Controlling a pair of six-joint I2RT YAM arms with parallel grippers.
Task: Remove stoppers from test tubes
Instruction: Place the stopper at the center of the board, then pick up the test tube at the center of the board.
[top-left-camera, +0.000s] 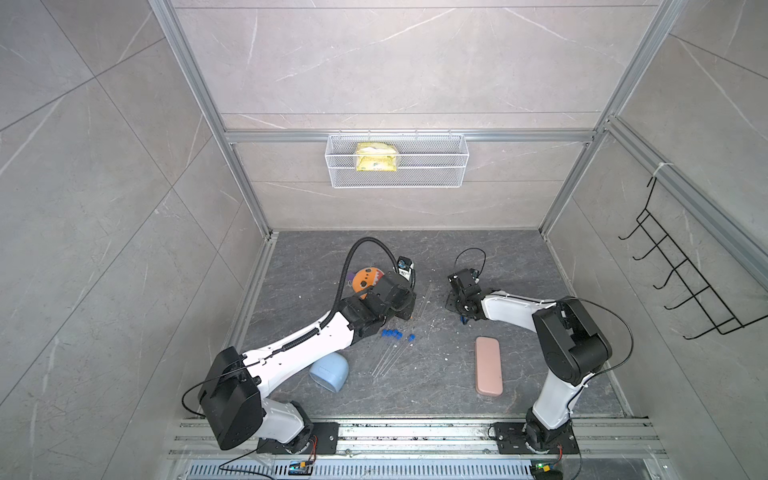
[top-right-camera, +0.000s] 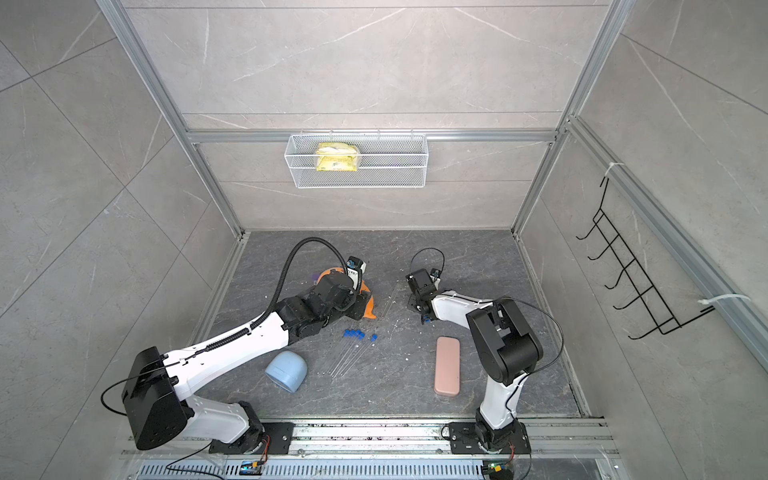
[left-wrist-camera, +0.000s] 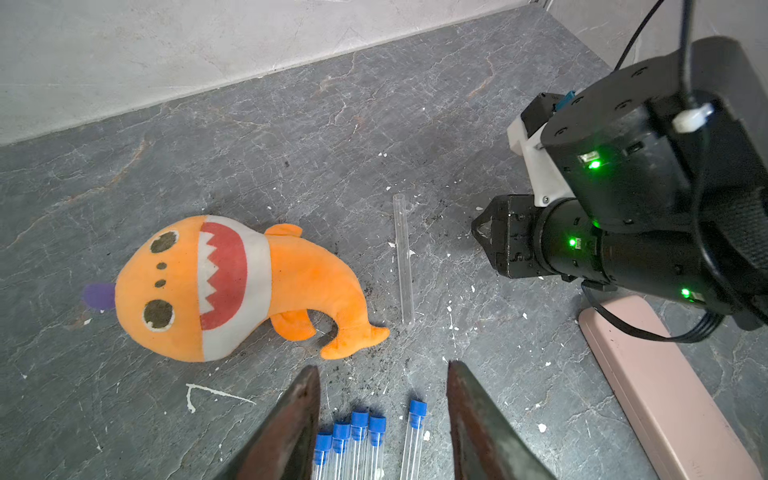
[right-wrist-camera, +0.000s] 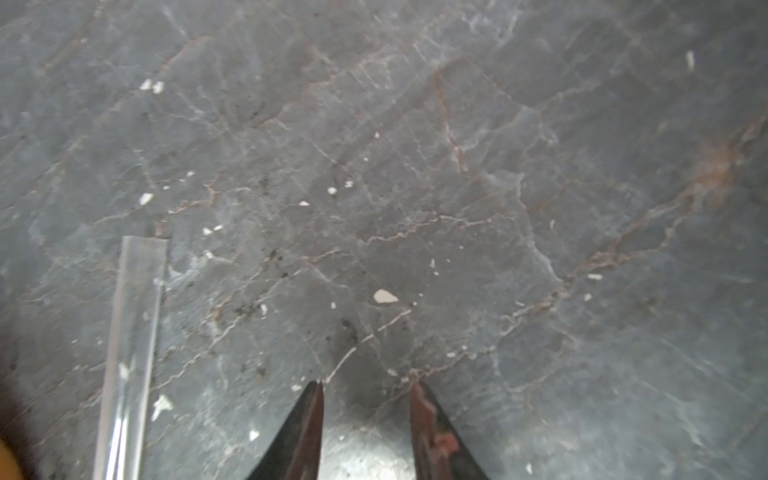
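I need to next grip the tube's body (top-left-camera: 397, 356) below the blue stopper with my left gripper, taking the separate test tube nearest the pink case.
Several test tubes (left-wrist-camera: 376, 453) with blue stoppers (left-wrist-camera: 359, 417) lie side by side on the dark floor, seen in both top views (top-left-camera: 392, 333) (top-right-camera: 353, 333). My left gripper (left-wrist-camera: 382, 370) hovers open just past their capped ends, holding nothing. One bare tube (left-wrist-camera: 403, 257) lies further back beside the plush tail, its open end showing in the right wrist view (right-wrist-camera: 141, 245). My right gripper (right-wrist-camera: 368, 384) is open and empty, low over the floor right of that tube (top-left-camera: 454, 306). A small blue piece like a loose stopper (top-left-camera: 463, 319) lies by the right wrist.
An orange plush shark (left-wrist-camera: 216, 286) lies left of the bare tube. A pink case (top-left-camera: 489, 365) lies at the front right and a pale blue cup (top-left-camera: 329, 371) on its side at the front left. White crumbs dot the floor. A wire basket (top-left-camera: 397, 178) hangs on the back wall.
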